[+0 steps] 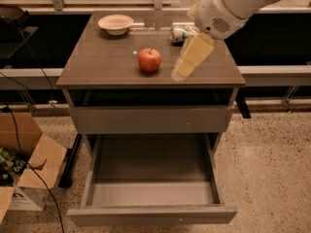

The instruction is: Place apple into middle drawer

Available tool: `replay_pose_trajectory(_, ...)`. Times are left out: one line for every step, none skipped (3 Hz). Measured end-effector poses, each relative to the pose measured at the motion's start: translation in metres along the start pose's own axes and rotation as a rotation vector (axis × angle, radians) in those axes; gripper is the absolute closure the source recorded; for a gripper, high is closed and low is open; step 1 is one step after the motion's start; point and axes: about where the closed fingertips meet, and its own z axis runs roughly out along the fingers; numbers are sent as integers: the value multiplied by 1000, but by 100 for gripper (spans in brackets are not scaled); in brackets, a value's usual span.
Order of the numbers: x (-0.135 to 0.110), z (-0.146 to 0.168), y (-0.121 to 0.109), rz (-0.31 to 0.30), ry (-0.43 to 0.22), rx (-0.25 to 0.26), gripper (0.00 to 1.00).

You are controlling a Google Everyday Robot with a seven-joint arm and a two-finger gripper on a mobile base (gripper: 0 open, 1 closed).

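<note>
The red apple belongs in the middle drawer, so my gripper needs to close on the sides of the red apple (149, 61) on the grey cabinet top.
The red apple (149, 59) stands upright on the grey cabinet top (102, 62), near its middle. The middle drawer (151, 215) is pulled wide open below, and its box is empty. The gripper (183, 69), with pale yellow fingers, hangs from the white arm at the upper right. It is just right of the apple, over the cabinet top, apart from the apple and holding nothing.
A white bowl (115, 23) sits at the back left of the top, a crushed green-and-white can (182, 32) at the back right, partly behind the arm. The closed drawer front (150, 119) sits above the open drawer. An open cardboard box (29, 171) stands on the floor at left.
</note>
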Motion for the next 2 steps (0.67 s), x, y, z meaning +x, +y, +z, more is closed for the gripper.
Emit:
replay_pose_trajectory(-18,39,-26,11,-47,-36,0)
replay_pose_trajectory(-31,79,-44,16,-70,-86,0)
